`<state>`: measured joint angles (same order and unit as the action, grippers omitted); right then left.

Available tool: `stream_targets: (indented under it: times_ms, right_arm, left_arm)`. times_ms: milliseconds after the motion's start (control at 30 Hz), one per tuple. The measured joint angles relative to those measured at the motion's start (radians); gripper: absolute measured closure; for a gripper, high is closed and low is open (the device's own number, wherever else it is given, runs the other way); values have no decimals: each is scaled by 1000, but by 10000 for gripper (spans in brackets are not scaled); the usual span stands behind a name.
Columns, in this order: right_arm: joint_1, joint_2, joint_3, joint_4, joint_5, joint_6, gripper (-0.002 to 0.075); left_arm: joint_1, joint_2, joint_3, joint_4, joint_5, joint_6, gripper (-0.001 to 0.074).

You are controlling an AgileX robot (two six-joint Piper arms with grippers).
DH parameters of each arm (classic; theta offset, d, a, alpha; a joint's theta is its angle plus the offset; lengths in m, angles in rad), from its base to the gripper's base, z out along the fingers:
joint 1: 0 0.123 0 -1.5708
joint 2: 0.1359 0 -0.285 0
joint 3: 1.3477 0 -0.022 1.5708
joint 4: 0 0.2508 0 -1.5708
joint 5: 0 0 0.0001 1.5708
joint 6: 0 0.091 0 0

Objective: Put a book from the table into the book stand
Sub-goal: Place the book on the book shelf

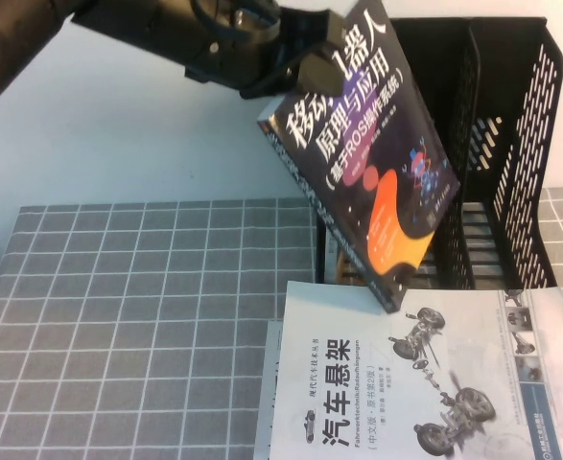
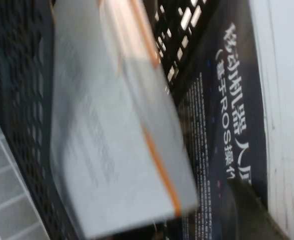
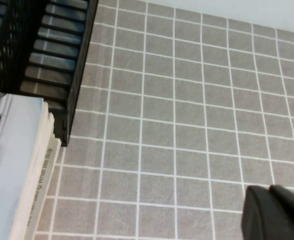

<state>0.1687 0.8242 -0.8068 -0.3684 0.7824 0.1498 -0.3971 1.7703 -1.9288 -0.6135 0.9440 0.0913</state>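
Note:
The robot's left gripper needs to stand the navy book upright in the middle slot of the black book stand [image 1: 403, 278].
The book [image 1: 372, 153], navy with big white characters and an orange swirl, hangs tilted in the air in front of the black book stand [image 1: 511, 144]. My left gripper [image 1: 291, 72] is shut on its upper corner. Its lower corner sits just over the far edge of the white book; whether they touch does not show. In the left wrist view the book [image 2: 222, 100] runs along one dark finger [image 2: 242, 210], with the book stand [image 2: 16, 100] behind. My right gripper [image 3: 269, 192] hovers shut over the grid-cloth table [image 3: 187, 125], holding nothing.
A white book with a car-chassis drawing [image 1: 415, 383] lies on the table [image 1: 147, 316] at the front right, on top of another book [image 1: 273, 383]. A pale grey-white book with orange stripes [image 2: 116, 125] shows close against the stand. A white wall stands behind.

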Motion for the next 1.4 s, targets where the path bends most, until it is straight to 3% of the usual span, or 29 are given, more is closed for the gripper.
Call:
stream_targets:
  times_ms: [300, 567, 767, 1000, 1133, 1267, 1367, 1400]
  right_arm:
    - [0, 0, 0, 6, 2, 2, 729]
    - [0, 0, 0, 14, -21, 4, 729]
    - [0, 0, 0, 56, -27, 4, 729]
    - [0, 0, 0, 84, -27, 4, 729]
    - [0, 0, 0, 101, -29, 4, 729]
    - [0, 0, 0, 108, -31, 4, 729]
    - [0, 0, 0, 113, -31, 4, 729]
    - [0, 0, 0, 113, -31, 4, 729]
  left_arm:
    - [-2, 94, -192, 152, -38, -207, 625]
    - [-55, 137, -214, 216, -132, -272, 625]
    - [-162, 170, -214, 436, -180, -393, 625]
    - [-277, 200, -214, 786, -212, -673, 626]
    - [-302, 221, -214, 899, -246, -828, 626]
    - [-302, 247, -214, 929, -270, -867, 625]
    - [-304, 261, -214, 934, -281, -871, 582]
    - [-304, 262, -214, 942, -293, -876, 534]
